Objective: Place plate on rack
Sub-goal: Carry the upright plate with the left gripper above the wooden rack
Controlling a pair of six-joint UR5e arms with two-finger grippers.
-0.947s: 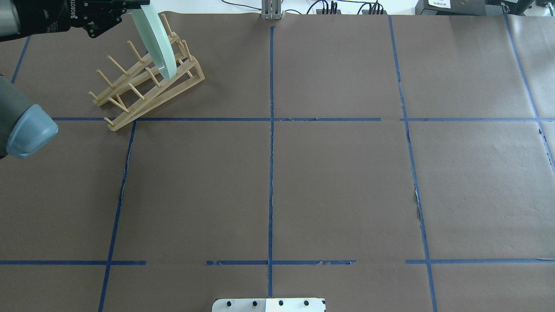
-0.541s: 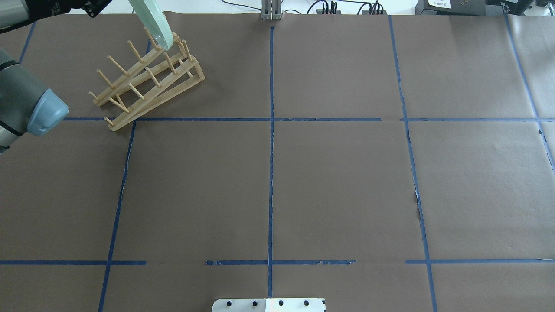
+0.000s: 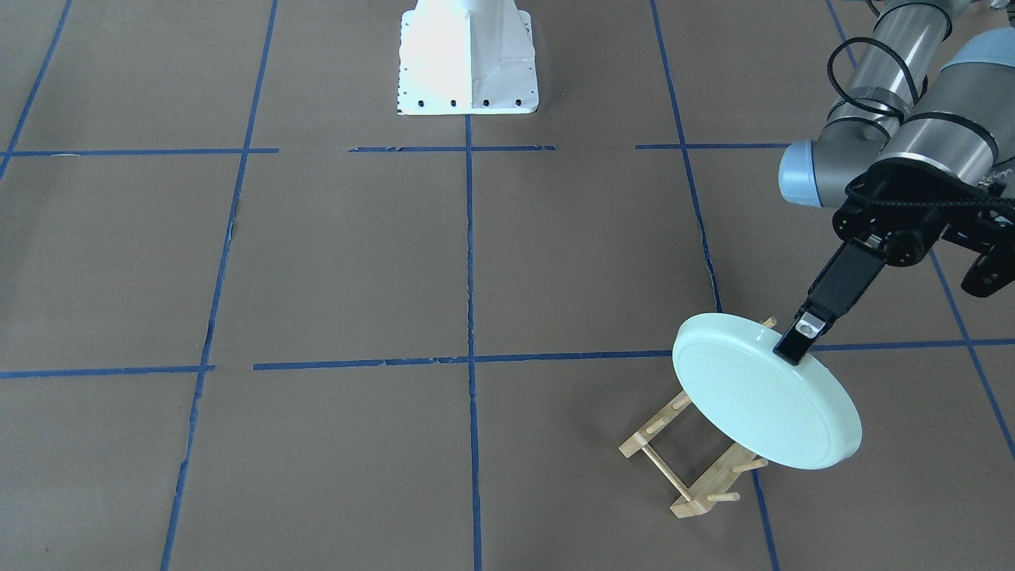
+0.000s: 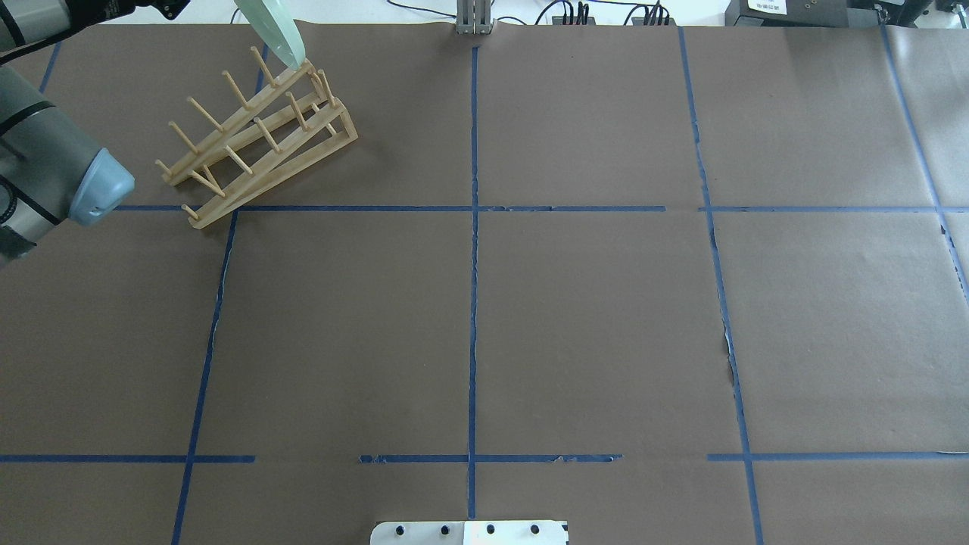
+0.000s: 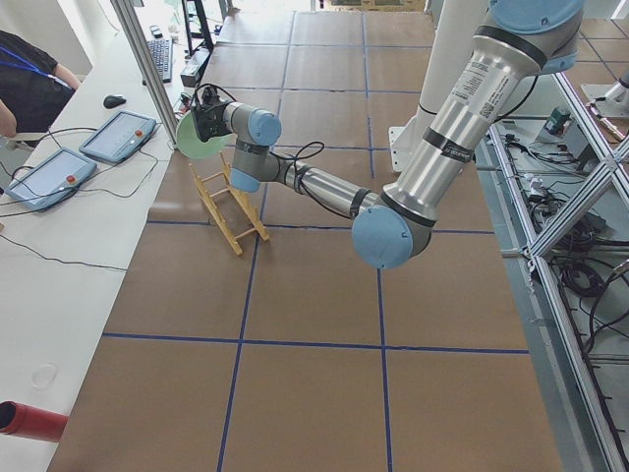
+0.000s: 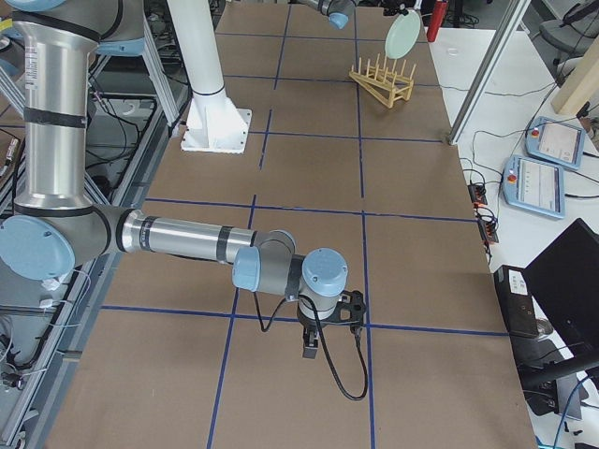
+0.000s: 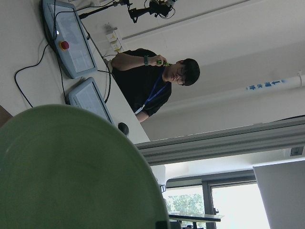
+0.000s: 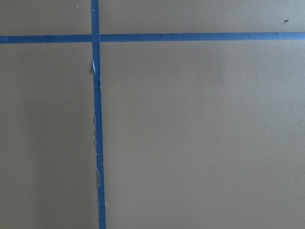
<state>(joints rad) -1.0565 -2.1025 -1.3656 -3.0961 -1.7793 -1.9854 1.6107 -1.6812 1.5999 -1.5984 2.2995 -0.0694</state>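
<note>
Next, my left gripper releases the plate across the wooden rack's two rails [image 3: 714,447], among the pegs near its end crossbar.
The pale mint-green plate [image 3: 761,396] hangs tilted in the air over the far end of the small wooden rack [image 3: 691,482], apart from its pegs. My left gripper [image 3: 798,342] is shut on the plate's rim; one black finger [image 3: 825,297] lies on its upper edge. In the overhead view only the plate's lower edge [image 4: 278,34] shows, above the rack [image 4: 257,140], at the top left. The plate fills the lower left of the left wrist view [image 7: 71,176]. My right gripper [image 6: 314,341] shows only in the exterior right view, low over the paper; I cannot tell whether it is open.
Brown paper with a blue tape grid covers the table. The white robot base [image 3: 466,55] stands at mid-table on the robot's side. An aluminium post [image 4: 473,19] stands at the far edge. An operator [image 7: 152,81] and two teach pendants [image 5: 118,138] are beyond the table.
The left gripper has carried the plate through the air above the rack's pegs toward the table's far edge. The left arm's elbow has swung inward. The rack has not moved.
</note>
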